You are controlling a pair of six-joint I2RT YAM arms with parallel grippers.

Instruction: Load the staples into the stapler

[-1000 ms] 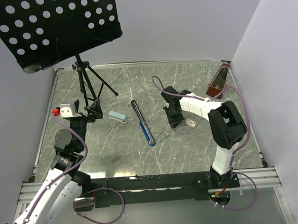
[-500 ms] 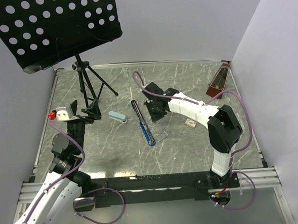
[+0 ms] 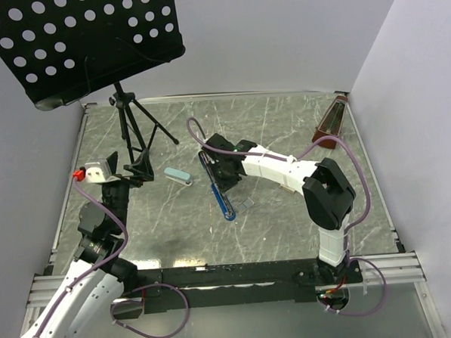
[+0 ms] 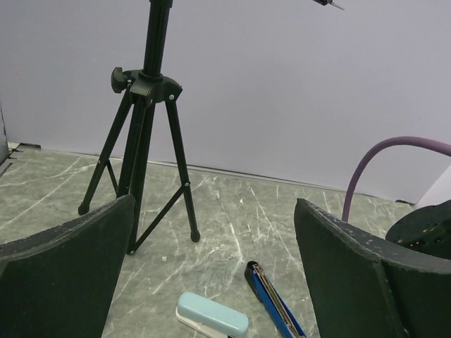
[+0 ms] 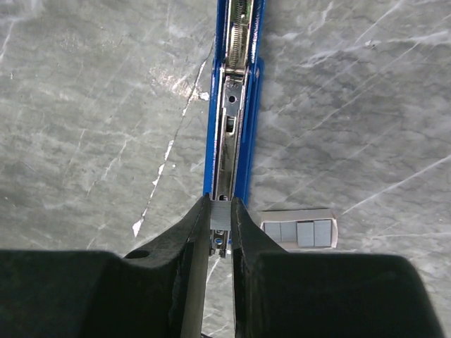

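Note:
My right gripper will let go of the strip of grey staples inside the metal channel (image 3: 227,204) (image 5: 223,197) near the dark blue stapler's near end.
The dark blue stapler (image 3: 222,198) lies hinged open flat at the middle of the table, its metal channel facing up (image 5: 236,105); its far end shows in the left wrist view (image 4: 271,299). My right gripper (image 3: 223,172) (image 5: 220,218) is shut on a small grey staples strip (image 5: 220,213) and holds it right over the near end of the channel. A small tray of more staples (image 5: 299,231) lies just right of the stapler (image 3: 245,206). My left gripper (image 4: 215,204) is open and empty at the left (image 3: 129,168), well short of the stapler.
A light blue stapler (image 3: 177,176) (image 4: 211,313) lies left of the dark one. A black tripod (image 3: 133,136) (image 4: 144,141) carries a perforated music desk (image 3: 82,40) at the back left. A metronome (image 3: 331,125) stands at the back right.
My right arm has swung left, from beside the small box at the right to over the open stapler, with the staples strip in its fingers. The left arm has barely moved.

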